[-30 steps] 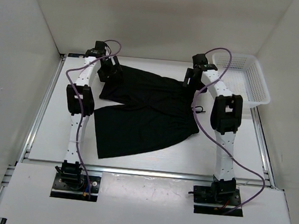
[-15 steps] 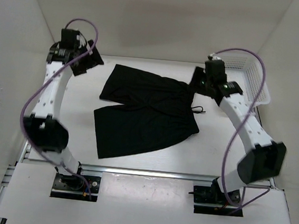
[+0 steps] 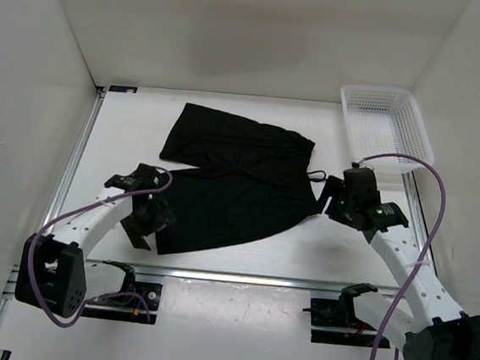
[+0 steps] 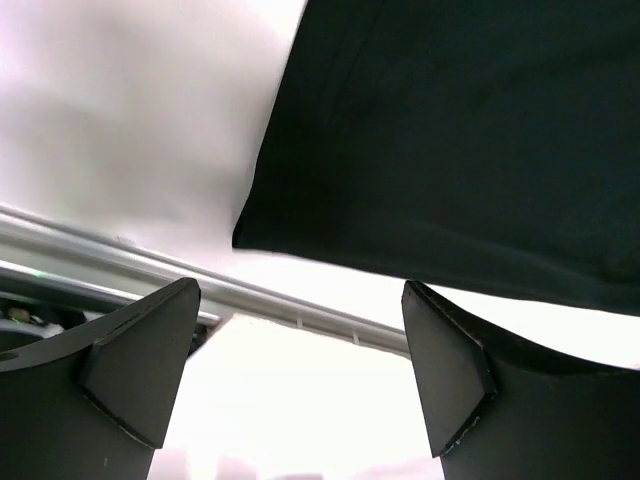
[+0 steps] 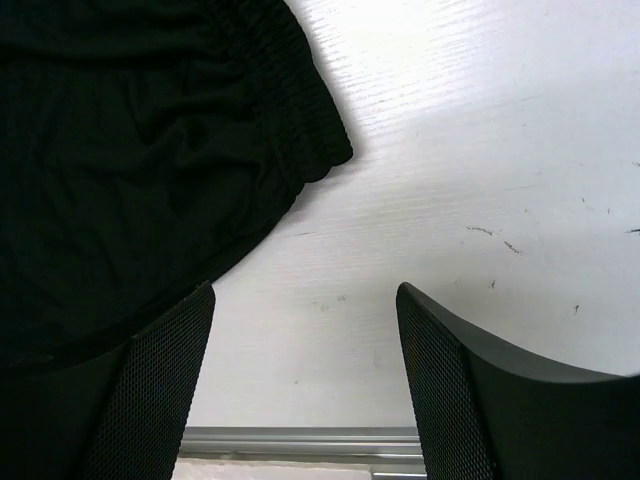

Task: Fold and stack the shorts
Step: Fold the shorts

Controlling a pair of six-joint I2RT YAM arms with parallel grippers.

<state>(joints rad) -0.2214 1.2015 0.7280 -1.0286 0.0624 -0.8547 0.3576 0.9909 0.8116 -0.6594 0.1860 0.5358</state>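
Observation:
The robot's right gripper will next go to the waistband's near corner [image 3: 314, 212] [image 5: 312, 168] on the black shorts and close there, opposite the leg corner by the left gripper.
The black shorts [image 3: 236, 180] lie spread flat on the white table, waistband to the right with the thin drawstring [image 3: 315, 174] poking out. My left gripper [image 3: 145, 226] is open and empty at the shorts' near-left leg corner [image 4: 300, 215]. My right gripper [image 3: 333, 204] is open and empty just right of the waistband's near corner [image 5: 310, 150], over bare table.
A white mesh basket [image 3: 387, 126] stands at the far right corner. A metal rail [image 3: 239, 277] runs along the table's near edge, also in the left wrist view [image 4: 150, 265]. White walls enclose the table on three sides.
Both arms have swung from the far edge of the shorts, up and back toward me, and now sit low at the near left and near right corners. The shorts have not moved.

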